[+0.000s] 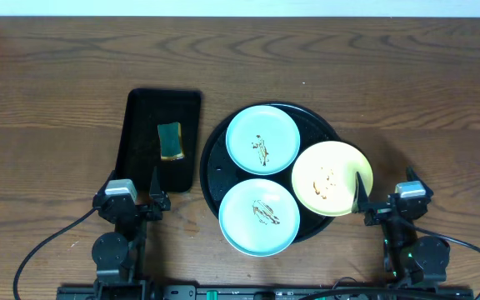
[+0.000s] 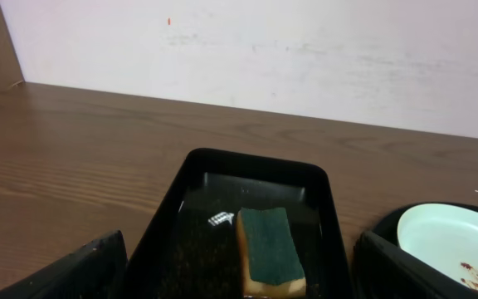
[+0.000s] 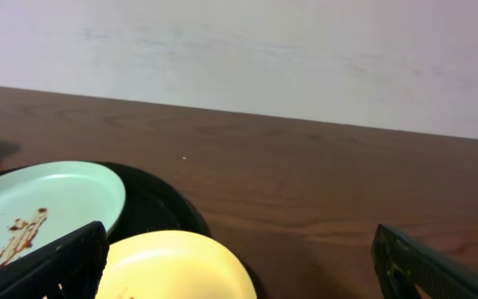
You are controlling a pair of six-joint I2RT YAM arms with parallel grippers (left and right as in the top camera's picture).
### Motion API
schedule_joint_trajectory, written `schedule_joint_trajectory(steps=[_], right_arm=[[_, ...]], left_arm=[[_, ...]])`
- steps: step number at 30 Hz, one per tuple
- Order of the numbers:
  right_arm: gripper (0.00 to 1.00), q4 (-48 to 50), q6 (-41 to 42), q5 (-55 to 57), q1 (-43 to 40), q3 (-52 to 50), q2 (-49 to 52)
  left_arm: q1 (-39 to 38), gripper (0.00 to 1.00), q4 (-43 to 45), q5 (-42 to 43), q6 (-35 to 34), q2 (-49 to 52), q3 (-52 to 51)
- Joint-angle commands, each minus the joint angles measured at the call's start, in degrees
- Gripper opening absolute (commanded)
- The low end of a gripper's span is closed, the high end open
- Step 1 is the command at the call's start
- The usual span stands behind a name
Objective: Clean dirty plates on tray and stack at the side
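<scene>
My left gripper is going to close on the middle of the green and yellow sponge [image 1: 171,140] [image 2: 271,247] in the rectangular black tray and pinch the sponge's long sides together.
The round black tray [image 1: 211,162] holds three plates with brown smears. One pale blue plate [image 1: 262,139] lies at the back, another pale blue plate [image 1: 258,217] at the front, and a pale yellow plate [image 1: 332,178] overhangs the tray's right rim. My left gripper [image 1: 132,193] is open and empty at the near end of the rectangular tray. My right gripper [image 1: 383,196] is open and empty just right of the yellow plate. The right wrist view shows the yellow plate [image 3: 173,266] and the back blue plate [image 3: 40,208].
A rectangular black tray [image 1: 140,108] left of the round tray holds a green and yellow sponge [image 1: 170,141], which also shows in the left wrist view [image 2: 270,251]. Bare wooden table surrounds both trays.
</scene>
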Motion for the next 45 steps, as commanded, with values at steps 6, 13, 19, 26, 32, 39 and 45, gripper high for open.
schedule_joint_trajectory(steps=[6, 13, 19, 26, 32, 39, 45], right_arm=[[0.99, -4.9, 4.7, 2.5, 0.0, 4.6, 4.6], [0.99, -10.9, 5.0, 4.0, 0.0, 16.0, 17.7], [0.99, -16.9, 7.1, 3.8, 0.0, 27.1, 31.7], [0.99, -33.2, 3.8, 3.5, 0.0, 43.8, 50.1], [0.99, -39.3, 1.5, 3.1, 0.0, 53.5, 60.7], [0.99, -39.4, 1.7, 1.8, 0.0, 53.9, 62.1], [0.99, -39.0, 1.7, 1.8, 0.0, 53.9, 62.1]], left_arm=[[0.4, 0.88, -6.4, -1.2, 0.5, 2.7, 3.2], [0.4, 0.88, -12.1, -1.2, 0.5, 14.9, 13.7], [0.4, 0.88, -19.1, 0.5, 0.6, 29.3, 26.6], [0.4, 0.88, -35.4, 7.0, 0.6, 49.9, 46.8], [0.4, 0.88, -46.4, 7.6, 0.5, 62.1, 58.8], [0.4, 0.88, -46.2, 7.7, 0.5, 66.5, 59.0], [0.4, 0.87, -35.2, 7.6, -1.9, 70.5, 59.0]])
